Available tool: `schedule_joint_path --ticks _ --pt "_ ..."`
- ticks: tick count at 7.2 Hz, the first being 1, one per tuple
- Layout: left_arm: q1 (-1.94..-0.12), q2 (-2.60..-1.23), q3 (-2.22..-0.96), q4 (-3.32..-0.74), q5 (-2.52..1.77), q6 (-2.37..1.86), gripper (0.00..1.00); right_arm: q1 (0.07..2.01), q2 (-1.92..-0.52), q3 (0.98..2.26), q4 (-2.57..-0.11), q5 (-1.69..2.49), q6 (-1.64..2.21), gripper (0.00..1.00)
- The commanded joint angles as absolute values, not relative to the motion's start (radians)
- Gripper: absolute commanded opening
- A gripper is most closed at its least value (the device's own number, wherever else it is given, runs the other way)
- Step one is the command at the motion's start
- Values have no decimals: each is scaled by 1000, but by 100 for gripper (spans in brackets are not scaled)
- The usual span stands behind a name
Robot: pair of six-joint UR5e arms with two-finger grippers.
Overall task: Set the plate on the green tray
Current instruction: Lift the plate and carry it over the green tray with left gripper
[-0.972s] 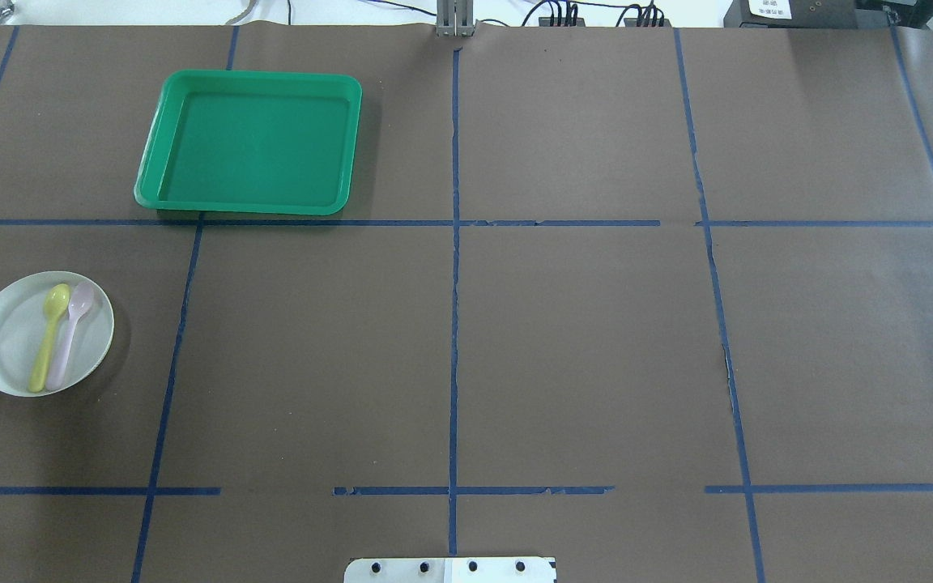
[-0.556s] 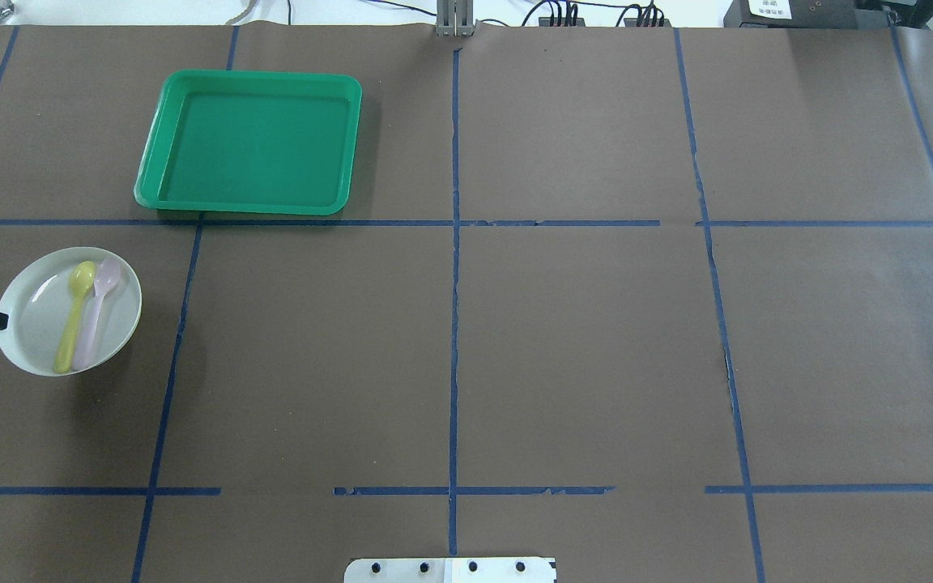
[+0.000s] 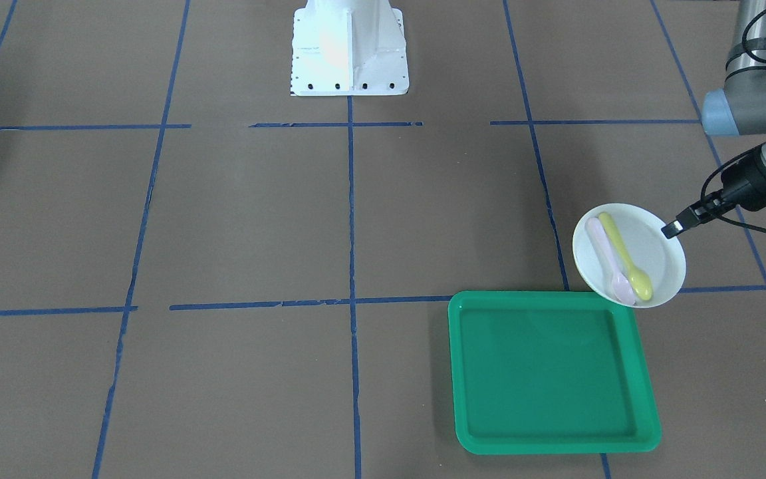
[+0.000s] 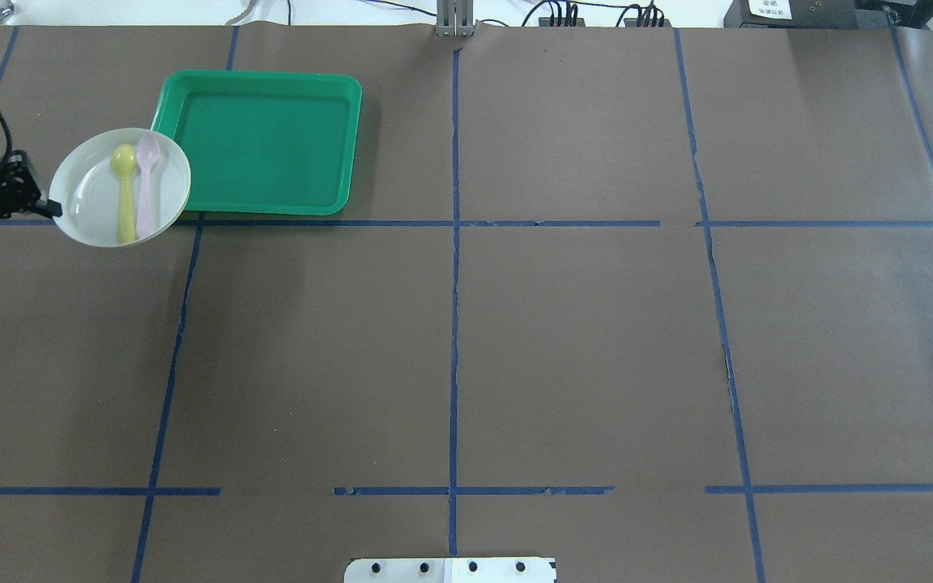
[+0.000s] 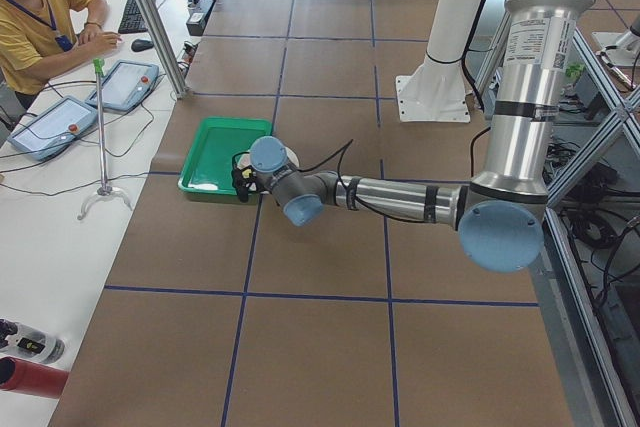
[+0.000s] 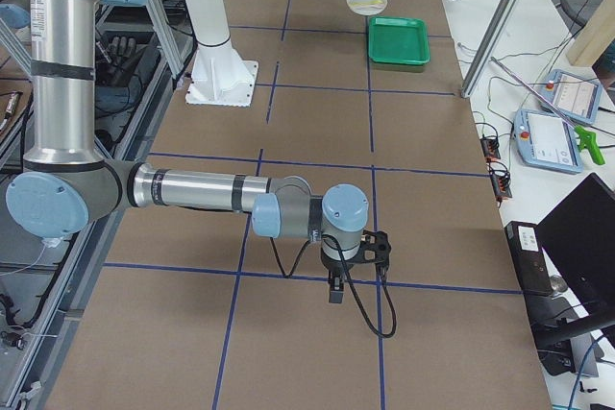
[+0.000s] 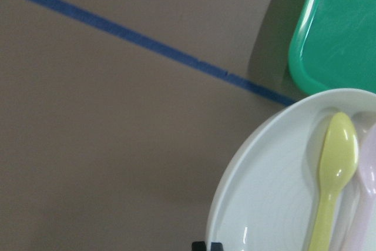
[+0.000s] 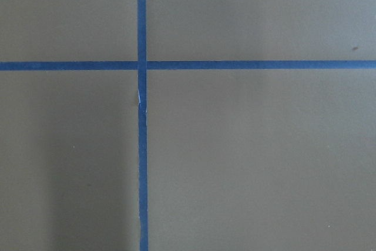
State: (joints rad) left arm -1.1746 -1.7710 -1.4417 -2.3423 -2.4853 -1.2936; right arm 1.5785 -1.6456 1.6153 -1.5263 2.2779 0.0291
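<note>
Next, my left gripper lets go of the plate on the middle of the green tray's bottom (image 3: pixel 546 368), inside the tray's raised rim.
The small white plate (image 4: pixel 90 194) carries a yellow spoon (image 4: pixel 125 190) and a pink spoon (image 4: pixel 145 182). My left gripper (image 4: pixel 52 209) is shut on the plate's left rim and holds it above the table. The plate overlaps the near-left corner of the green tray (image 4: pixel 264 142). In the front-facing view the plate (image 3: pixel 655 256) hangs over the tray's (image 3: pixel 549 372) corner, with the gripper (image 3: pixel 672 228) on its rim. The left wrist view shows the plate (image 7: pixel 264 204) and the tray's corner (image 7: pixel 341 33). My right gripper (image 6: pixel 332 295) shows only in the exterior right view; I cannot tell its state.
The table is brown paper with blue tape lines (image 4: pixel 454 243). The robot base (image 3: pixel 348 46) stands at the table's middle near edge. An operator (image 5: pixel 35 17) sits beyond the tray's end of the table, with teach pendants (image 5: pixel 45 125) and a stand (image 5: pixel 102 137).
My left gripper has carried the plate with both spoons away from the robot and to the right, from the table's left edge up to the green tray's corner.
</note>
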Motion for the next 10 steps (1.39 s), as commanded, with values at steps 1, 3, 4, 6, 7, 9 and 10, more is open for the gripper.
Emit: schedule_joint_path --ticks 1,3,4,6,7,9,10 --pt "-1184 -2005 -1205 -2319 -2446 -1339 0 1578 -1646 1615 -1526 2276 29 100" --pt "-1181 -2119 -1073 -2329 -2402 -1363 0 1578 -1646 1615 -1526 2278 29 100" --pt "-1177 -2203 -974 -2333 -2401 -1379 0 1578 -1646 1615 -1526 2278 29 100" --pt "-1115 -2215 -963 -2364 -2366 -1446 0 1578 -1646 1615 -1526 2278 29 100" --pt "-1092 -2214 -963 -2368 -2359 -1448 0 1578 -1646 1615 -1526 2276 29 100" --pt "-1066 -2207 -974 -2370 -2359 -1511 0 1578 -1646 1615 -1526 2278 29 100" --pt "-1043 -2197 -974 -2399 -2358 -1512 0 1578 -1646 1615 -1526 2278 29 100"
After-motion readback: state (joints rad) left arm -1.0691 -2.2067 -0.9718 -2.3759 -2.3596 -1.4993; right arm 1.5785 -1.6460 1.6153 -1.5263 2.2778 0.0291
